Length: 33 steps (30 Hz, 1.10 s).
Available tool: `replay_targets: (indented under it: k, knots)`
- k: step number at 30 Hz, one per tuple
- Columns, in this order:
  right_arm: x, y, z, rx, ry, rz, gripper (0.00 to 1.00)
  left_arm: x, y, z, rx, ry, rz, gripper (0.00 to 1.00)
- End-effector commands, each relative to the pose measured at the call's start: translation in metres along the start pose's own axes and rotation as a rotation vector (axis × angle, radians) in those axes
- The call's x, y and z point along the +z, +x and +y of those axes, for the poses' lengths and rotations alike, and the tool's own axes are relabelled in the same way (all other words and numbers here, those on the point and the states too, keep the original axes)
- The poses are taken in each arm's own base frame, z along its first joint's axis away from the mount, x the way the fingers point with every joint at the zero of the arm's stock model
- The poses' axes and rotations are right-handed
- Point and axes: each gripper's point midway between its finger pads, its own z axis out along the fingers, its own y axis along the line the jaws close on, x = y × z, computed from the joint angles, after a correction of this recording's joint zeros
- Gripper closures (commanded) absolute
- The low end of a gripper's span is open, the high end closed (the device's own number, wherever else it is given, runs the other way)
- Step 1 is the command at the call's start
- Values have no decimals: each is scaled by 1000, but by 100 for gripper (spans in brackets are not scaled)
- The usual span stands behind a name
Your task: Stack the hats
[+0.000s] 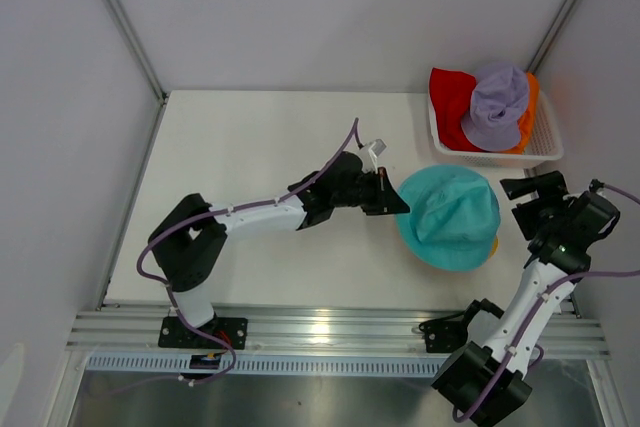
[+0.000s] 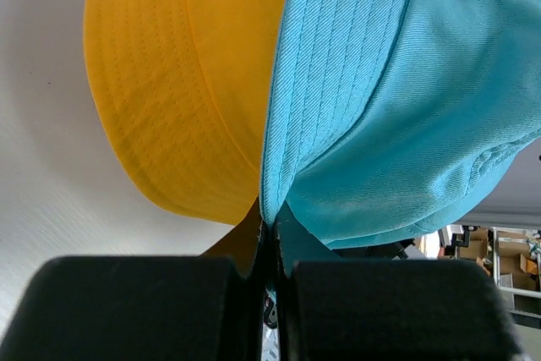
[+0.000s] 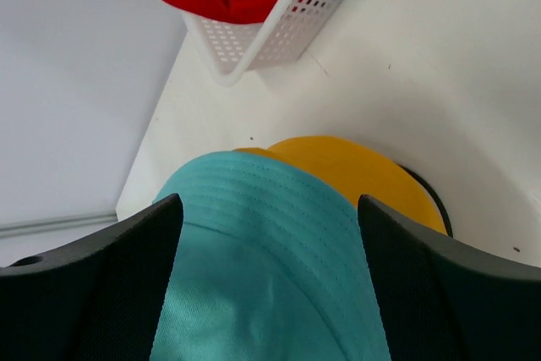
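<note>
The yellow hat's brim shows below the teal hat, so I should pinch the teal hat's brim point(image 1: 494, 214) with my right gripper and settle it over the yellow hat.
A teal hat point(image 1: 448, 217) lies over a yellow hat point(image 1: 492, 244) at the right of the table. My left gripper point(image 1: 395, 202) is shut on the teal hat's left brim; in the left wrist view the teal hat point(image 2: 406, 107) folds into the closed jaws beside the yellow hat point(image 2: 169, 82). My right gripper point(image 1: 525, 192) hangs open just right of the stack. In its wrist view the fingers point(image 3: 127, 285) stand wide apart above the teal hat point(image 3: 254, 293), with the yellow hat point(image 3: 355, 166) beyond. Red point(image 1: 450, 92), lavender point(image 1: 497, 105) and orange point(image 1: 530, 112) hats lie in the basket.
A white mesh basket point(image 1: 545, 152) sits at the back right corner, also seen as the basket point(image 3: 279, 31) in the right wrist view. A dark rim of a stand point(image 3: 433, 205) shows under the yellow hat. Walls close the table at the back and both sides.
</note>
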Motion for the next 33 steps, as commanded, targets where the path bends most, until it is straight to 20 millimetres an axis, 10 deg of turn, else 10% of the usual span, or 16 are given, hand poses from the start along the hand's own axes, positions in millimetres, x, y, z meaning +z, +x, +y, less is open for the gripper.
replay_targets:
  k: [1, 17, 33]
  knots:
    - [5, -2, -17, 29, 52, -43, 13, -9, -21, -27, 40, 81, -48, 99]
    - [45, 39, -58, 190, -23, 31, 33, 8, -39, -30, 72, 35, -73, 99]
    - [28, 29, 14, 252, -289, 78, 20, 11, -33, -21, 59, 9, -52, 99]
